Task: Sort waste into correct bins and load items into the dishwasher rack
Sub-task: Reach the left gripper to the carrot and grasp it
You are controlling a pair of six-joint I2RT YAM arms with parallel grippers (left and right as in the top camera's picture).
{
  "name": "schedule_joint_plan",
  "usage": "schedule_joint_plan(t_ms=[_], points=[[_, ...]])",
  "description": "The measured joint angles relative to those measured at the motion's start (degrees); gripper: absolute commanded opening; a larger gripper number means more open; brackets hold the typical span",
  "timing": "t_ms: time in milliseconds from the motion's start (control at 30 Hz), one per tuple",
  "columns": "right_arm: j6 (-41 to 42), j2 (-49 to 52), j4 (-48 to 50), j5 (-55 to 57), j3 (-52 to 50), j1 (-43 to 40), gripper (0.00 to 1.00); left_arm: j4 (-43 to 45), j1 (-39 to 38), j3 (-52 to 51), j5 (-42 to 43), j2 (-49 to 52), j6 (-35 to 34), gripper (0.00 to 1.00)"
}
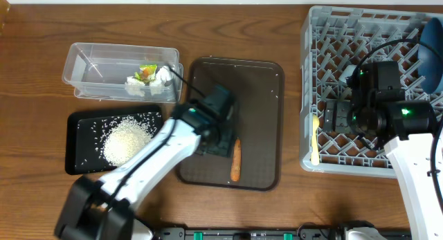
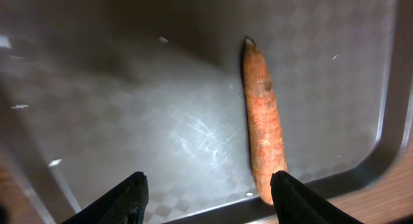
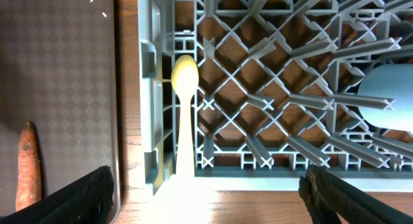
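Observation:
I need to next move my left gripper to the middle (image 1: 236,162) (image 2: 264,135) of the orange-brown carrot-like stick on the dark brown serving tray and close it there.
An orange-brown carrot-like stick (image 1: 236,160) lies on the dark brown serving tray (image 1: 256,95), near its front edge. My left gripper (image 2: 210,188) hovers open just above the tray; the stick (image 2: 263,121) has its near end right beside the right fingertip (image 2: 284,192), and nothing is gripped. The pale yellow spoon (image 3: 185,121) rests in the grey dishwasher rack (image 3: 271,88) along its left wall. Above that spot my right gripper (image 3: 206,192) is wide open and empty. A dark blue plate (image 1: 432,50) stands in the rack's far right.
The clear tub (image 1: 90,67) at the back left holds crumpled white paper and a green-orange wrapper (image 1: 149,77). In front of it the black tray (image 1: 83,136) carries a heap of rice (image 1: 127,142). A few grains dot the serving tray.

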Motion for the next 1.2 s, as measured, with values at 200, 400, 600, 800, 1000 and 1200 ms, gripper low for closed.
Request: schedule_joint_plan(t_ms=[200, 400, 600, 800, 1000, 1200], points=[[0.0, 0.0, 0.0, 0.0, 0.0, 0.0, 0.93, 2.8, -3.6, 0.0, 0.0, 6.5, -3.2, 0.64], [-0.1, 0.1, 0.0, 0.0, -0.3, 0.0, 0.93, 3.6, -6.0, 0.0, 0.5, 9.5, -5.6, 0.68], [-0.1, 0.3, 0.1, 0.1, -0.5, 0.0, 0.93, 5.0, -7.3, 0.0, 2.4, 9.6, -6.7, 0.68], [-0.1, 0.3, 0.1, 0.2, -0.5, 0.0, 0.93, 5.5, -8.4, 0.0, 3.3, 9.6, -7.9, 0.68], [-0.1, 0.3, 0.1, 0.2, -0.5, 0.0, 0.93, 6.3, -8.8, -0.5, 3.4, 9.6, -8.8, 0.68], [-0.1, 0.3, 0.1, 0.2, -0.6, 0.0, 0.93, 6.4, -8.8, -0.6, 3.4, 10.6, -9.0, 0.68]])
